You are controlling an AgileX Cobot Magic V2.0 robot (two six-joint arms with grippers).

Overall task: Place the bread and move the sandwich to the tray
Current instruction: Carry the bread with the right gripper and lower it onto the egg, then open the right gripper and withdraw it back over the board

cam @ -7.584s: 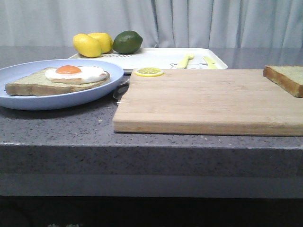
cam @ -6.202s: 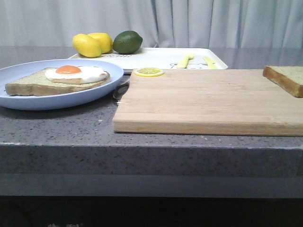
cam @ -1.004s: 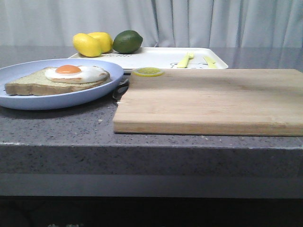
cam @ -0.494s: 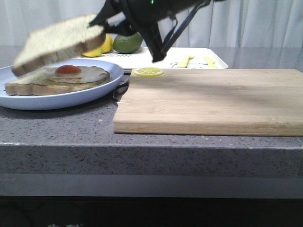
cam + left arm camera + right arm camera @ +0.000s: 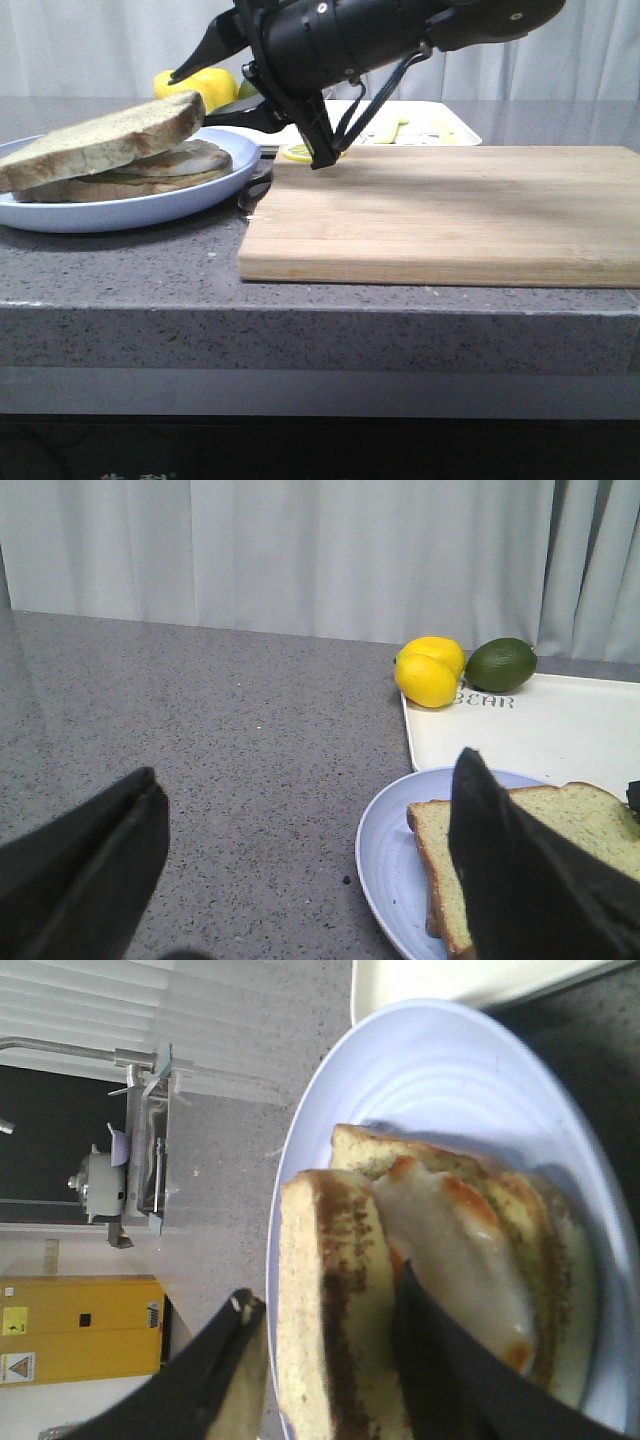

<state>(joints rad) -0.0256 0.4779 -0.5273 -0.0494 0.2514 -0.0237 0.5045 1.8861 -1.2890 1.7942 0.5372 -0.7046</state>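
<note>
The blue plate's rim [image 5: 5, 148] [image 5: 367, 827] on the side away from the wooden cutting board is the next place my left gripper should go to and close.
The bread [image 5: 100, 140] lies tilted on the egg-topped slice of the sandwich [image 5: 170, 165] on the blue plate [image 5: 120, 212]. My right gripper [image 5: 192, 98] reaches in from the right, its jaws open on either side of the bread's near end. In the right wrist view [image 5: 325, 1285] there is a gap between one finger and the bread [image 5: 310, 1260], and the egg [image 5: 450, 1240] shows under the slice. My left gripper [image 5: 308, 765] is open and empty beside the plate [image 5: 390, 850]. The white tray [image 5: 455, 125] lies behind the arm.
Two lemons [image 5: 430, 670] and an avocado [image 5: 500, 663] sit at the tray's [image 5: 540, 730] far left corner. A wooden cutting board [image 5: 450, 210] lies right of the plate, with a lemon slice [image 5: 298, 152] at its far left corner. Yellow cutlery lies on the tray.
The bread left the board's right end. My right gripper carried it over the plate, lowered it onto the egg slice, and its jaws have opened.
</note>
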